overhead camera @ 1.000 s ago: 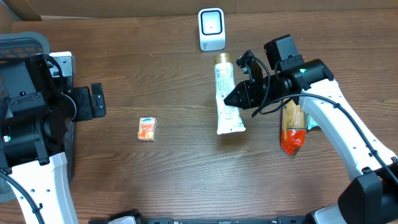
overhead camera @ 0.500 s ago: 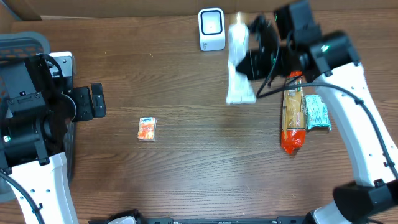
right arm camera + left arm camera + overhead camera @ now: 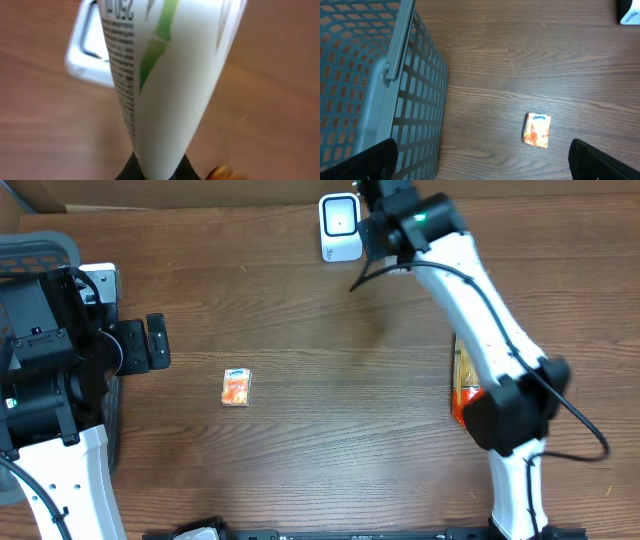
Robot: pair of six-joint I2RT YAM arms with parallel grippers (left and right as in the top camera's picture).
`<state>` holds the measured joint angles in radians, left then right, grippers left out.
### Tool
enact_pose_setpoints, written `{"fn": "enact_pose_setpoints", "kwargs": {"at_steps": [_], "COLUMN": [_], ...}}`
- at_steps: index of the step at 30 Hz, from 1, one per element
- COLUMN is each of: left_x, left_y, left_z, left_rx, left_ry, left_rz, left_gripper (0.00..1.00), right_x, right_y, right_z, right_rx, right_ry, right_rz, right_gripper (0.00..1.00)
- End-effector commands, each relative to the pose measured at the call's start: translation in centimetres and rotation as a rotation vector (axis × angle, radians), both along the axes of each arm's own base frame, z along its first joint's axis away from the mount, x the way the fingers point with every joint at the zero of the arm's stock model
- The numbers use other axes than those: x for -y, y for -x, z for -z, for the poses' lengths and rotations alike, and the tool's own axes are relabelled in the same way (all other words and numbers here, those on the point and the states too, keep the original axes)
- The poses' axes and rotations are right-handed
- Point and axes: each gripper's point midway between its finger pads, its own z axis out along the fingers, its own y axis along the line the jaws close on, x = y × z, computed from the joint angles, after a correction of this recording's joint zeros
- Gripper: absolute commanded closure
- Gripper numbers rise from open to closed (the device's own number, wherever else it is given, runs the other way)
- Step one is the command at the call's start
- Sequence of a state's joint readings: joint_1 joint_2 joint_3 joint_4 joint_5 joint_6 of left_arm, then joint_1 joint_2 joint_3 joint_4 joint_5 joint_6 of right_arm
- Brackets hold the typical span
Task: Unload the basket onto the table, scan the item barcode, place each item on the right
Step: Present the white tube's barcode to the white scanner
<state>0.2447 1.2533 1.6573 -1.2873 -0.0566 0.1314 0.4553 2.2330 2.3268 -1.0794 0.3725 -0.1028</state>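
Note:
I should use my right gripper to set the white tube, now held beside the barcode scanner, on the table [image 3: 440, 363] next to the orange-red package, facing the tissue packet.
A white tube [image 3: 165, 85] with a green stripe and black print fills the right wrist view. My right gripper [image 3: 156, 171] is shut on its lower end. The white barcode scanner [image 3: 340, 226] stands at the table's far edge; it also shows as a white frame [image 3: 86, 50] just behind and left of the tube. From overhead the right arm [image 3: 420, 225] reaches right beside the scanner and hides the tube. My left gripper [image 3: 155, 343] stays open at the left, with nothing between its fingertips [image 3: 382, 160].
A small orange tissue packet [image 3: 236, 387] lies left of centre, also seen ahead of the left gripper [image 3: 537, 130]. A grey mesh basket [image 3: 395, 75] stands at the far left. An orange-red package [image 3: 468, 395] lies partly under the right arm.
The right arm has lifted the tube off the table and carried it back and left, up to the scanner. The left arm has not moved.

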Motion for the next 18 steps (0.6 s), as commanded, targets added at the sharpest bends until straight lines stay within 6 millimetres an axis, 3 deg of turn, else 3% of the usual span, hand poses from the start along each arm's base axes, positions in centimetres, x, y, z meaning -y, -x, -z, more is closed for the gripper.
{"fn": "enact_pose_setpoints", "kwargs": {"at_steps": [1, 7, 13, 18], "left_x": [-0.1, -0.1, -0.1, 0.0], "left_y": [-0.1, -0.1, -0.1, -0.1], "left_z": [-0.5, -0.5, -0.5, -0.5], "left_rx": [0.012, 0.012, 0.012, 0.012], "left_ry": [-0.007, -0.007, -0.007, -0.007], "left_rz": [0.008, 0.008, 0.008, 0.008], "left_gripper": [0.00, 0.00, 0.00, 0.00], "right_x": [1.7, -0.5, -1.6, -1.2], "right_y": [-2.8, -7.0, -8.8, -9.4], "right_z": [-1.2, 1.4, 3.3, 5.3], "right_rx": [0.113, 0.200, 0.247, 0.245], "right_ry": [0.231, 0.341, 0.488, 0.637], "right_rz": [-0.030, -0.157, -0.195, -0.156], "right_gripper": [0.97, 0.97, 0.97, 0.97]}}
